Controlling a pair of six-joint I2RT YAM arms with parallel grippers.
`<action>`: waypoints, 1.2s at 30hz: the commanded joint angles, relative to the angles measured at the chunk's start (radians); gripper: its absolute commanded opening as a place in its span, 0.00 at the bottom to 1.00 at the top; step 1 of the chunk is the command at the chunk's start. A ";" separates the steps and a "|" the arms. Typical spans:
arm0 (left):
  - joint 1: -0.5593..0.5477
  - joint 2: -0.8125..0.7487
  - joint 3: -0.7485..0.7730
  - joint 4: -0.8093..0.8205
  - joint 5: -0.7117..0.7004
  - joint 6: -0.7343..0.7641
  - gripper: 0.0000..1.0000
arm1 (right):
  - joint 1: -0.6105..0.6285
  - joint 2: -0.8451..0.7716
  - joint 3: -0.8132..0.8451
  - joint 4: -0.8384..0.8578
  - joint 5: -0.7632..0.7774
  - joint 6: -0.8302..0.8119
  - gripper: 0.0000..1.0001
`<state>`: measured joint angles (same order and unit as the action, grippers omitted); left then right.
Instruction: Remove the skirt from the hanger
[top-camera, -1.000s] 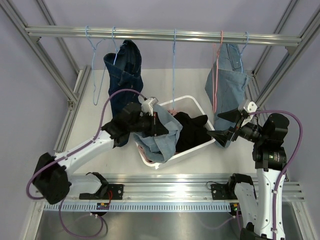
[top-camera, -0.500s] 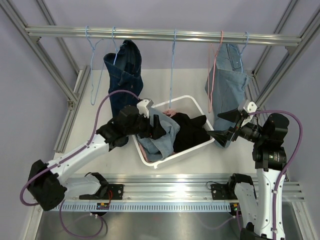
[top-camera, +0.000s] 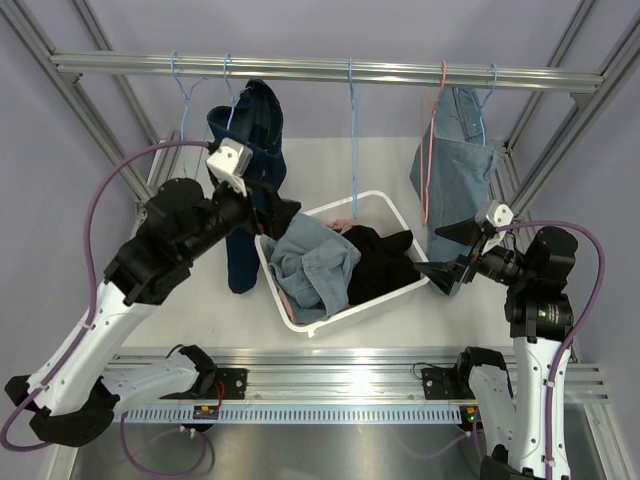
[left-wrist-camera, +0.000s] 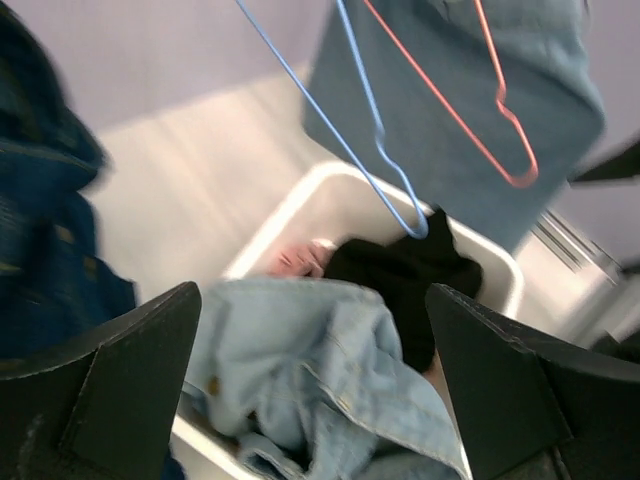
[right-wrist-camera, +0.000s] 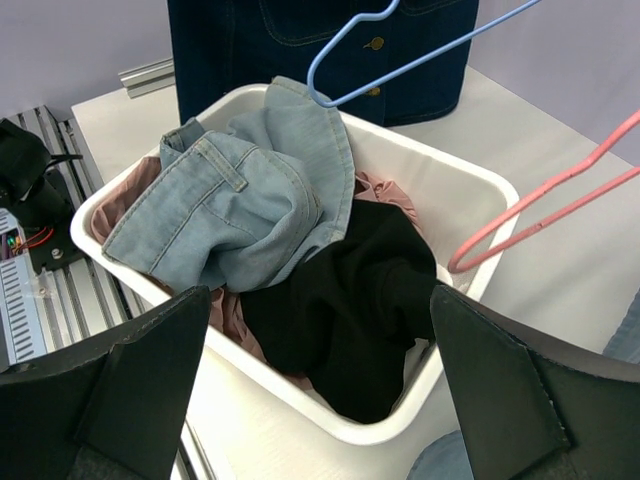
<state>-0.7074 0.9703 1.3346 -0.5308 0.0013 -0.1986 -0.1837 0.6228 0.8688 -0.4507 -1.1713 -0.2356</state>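
The neck (top-camera: 233, 98) of the blue hanger that holds the dark denim skirt, just below the rail, will be gripped by my left gripper.
A light blue denim skirt (top-camera: 318, 265) lies crumpled in the white basket (top-camera: 392, 204), free of any hanger. Above the basket an empty blue hanger (top-camera: 352, 130) hangs from the rail. My left gripper (top-camera: 280, 212) is open and raised at the basket's left rim, clear of the cloth. In the left wrist view the skirt (left-wrist-camera: 320, 370) lies below the open gripper (left-wrist-camera: 312, 300), and the blue hanger (left-wrist-camera: 370, 130) dangles ahead. My right gripper (top-camera: 438, 252) stands open and empty at the basket's right end. In the right wrist view the skirt (right-wrist-camera: 240, 200) is beyond the open gripper (right-wrist-camera: 320, 300).
A black garment (top-camera: 385, 262) and pink cloth (top-camera: 343, 224) share the basket. A dark denim skirt (top-camera: 250, 135) hangs at the left. A light denim skirt (top-camera: 455, 165) and a bare pink hanger (top-camera: 432, 150) hang at the right. Metal frame posts (top-camera: 130, 160) flank the table.
My left gripper went from shut to open and let go of the light denim skirt, which now lies in the basket. The left arm rose and drew back leftward. The right arm stayed still.
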 joint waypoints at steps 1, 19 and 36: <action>0.041 0.114 0.206 -0.084 -0.167 0.117 0.99 | -0.007 -0.001 0.021 -0.025 -0.030 -0.039 0.99; 0.385 0.513 0.574 -0.031 -0.098 0.159 0.70 | -0.007 0.002 0.036 -0.065 -0.051 -0.084 1.00; 0.436 0.590 0.526 0.046 -0.040 0.192 0.21 | -0.007 0.009 0.038 -0.074 -0.045 -0.093 0.99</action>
<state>-0.2752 1.5734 1.8606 -0.5667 -0.0696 -0.0235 -0.1837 0.6277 0.8711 -0.5209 -1.1980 -0.3122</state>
